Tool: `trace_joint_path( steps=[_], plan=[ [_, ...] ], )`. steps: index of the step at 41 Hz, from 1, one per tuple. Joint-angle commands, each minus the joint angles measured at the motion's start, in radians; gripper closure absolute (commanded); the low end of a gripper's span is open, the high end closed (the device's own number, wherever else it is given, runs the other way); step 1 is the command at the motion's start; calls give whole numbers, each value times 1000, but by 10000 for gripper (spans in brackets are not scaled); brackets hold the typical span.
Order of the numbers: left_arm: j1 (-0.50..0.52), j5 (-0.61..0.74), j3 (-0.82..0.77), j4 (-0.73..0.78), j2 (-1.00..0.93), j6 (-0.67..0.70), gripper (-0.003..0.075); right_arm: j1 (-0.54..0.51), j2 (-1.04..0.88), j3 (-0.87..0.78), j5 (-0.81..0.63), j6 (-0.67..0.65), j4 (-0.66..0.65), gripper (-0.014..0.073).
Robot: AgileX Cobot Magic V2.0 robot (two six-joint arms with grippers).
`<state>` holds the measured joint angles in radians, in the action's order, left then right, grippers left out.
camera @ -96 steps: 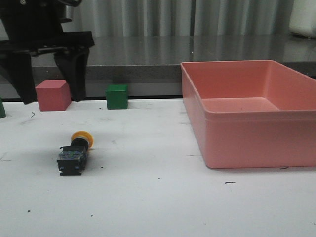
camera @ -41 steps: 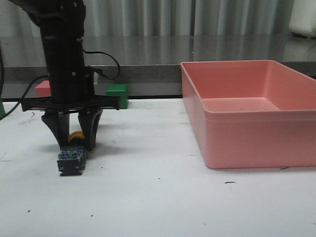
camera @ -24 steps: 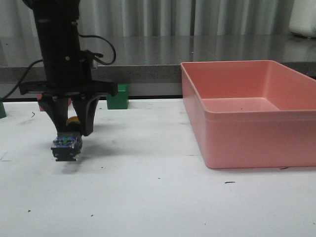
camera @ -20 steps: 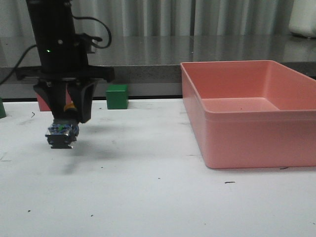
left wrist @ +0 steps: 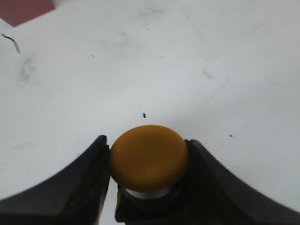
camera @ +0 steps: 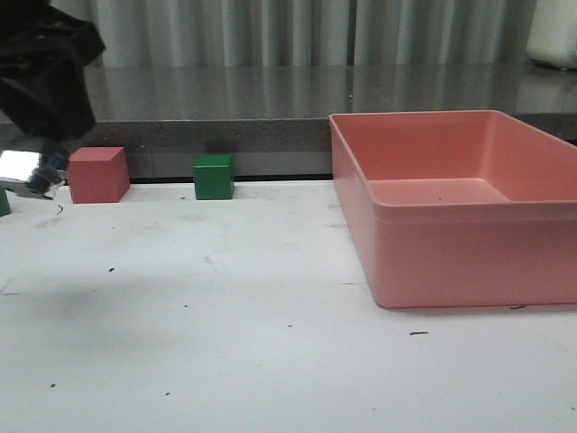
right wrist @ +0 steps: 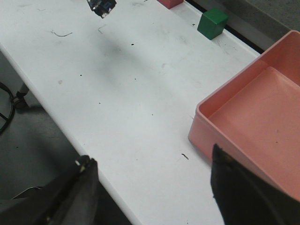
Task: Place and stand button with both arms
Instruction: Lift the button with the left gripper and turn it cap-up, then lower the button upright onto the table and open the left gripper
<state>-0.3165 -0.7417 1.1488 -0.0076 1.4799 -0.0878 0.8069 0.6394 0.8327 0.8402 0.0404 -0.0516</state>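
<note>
I should let go of the button with my left gripper, standing upright on the white table (camera: pixel 42 305) (left wrist: pixel 125 183) in front of the red cube.
The button (left wrist: pixel 149 158), with its yellow mushroom cap toward the camera, sits clamped between my left gripper's (left wrist: pixel 147 161) two black fingers (left wrist: pixel 84 178), held in the air above the white table. In the front view the left gripper (camera: pixel 45 135) is at the far left, raised, with only the button's clear blocky base (camera: pixel 32 174) showing below it. That base also shows at the far end of the right wrist view (right wrist: pixel 101 6). My right gripper (right wrist: pixel 152 187) is open and empty, high above the table's front edge; it is out of the front view.
A large pink bin (camera: pixel 455 203) stands on the right half of the table and shows in the right wrist view (right wrist: pixel 253 112). A red cube (camera: pixel 97 174) and a green cube (camera: pixel 214 176) sit along the back edge. The table's front edge (right wrist: pixel 61 126) drops off below the right gripper.
My left gripper closed on the button lying on the table, lifted it, and carried it up and to the left. The right arm stayed out of the front view.
</note>
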Motion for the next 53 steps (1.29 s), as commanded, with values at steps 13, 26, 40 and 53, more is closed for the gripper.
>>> trace_joint_path(
  steps=[13,26,40,53],
  plan=[
    [77,742,-463,1,-321,-6,532,4,0,27,-70,9,-14,71],
    [72,1308,-808,1,-316,7,532,4,0,27,-70,9,-14,71],
    [62,1582,-834,1,-140,33,532,4,0,27,-70,9,-14,71],
    [62,1857,-834,56,55,33,532,4,0,27,-70,9,-14,71]
  ],
)
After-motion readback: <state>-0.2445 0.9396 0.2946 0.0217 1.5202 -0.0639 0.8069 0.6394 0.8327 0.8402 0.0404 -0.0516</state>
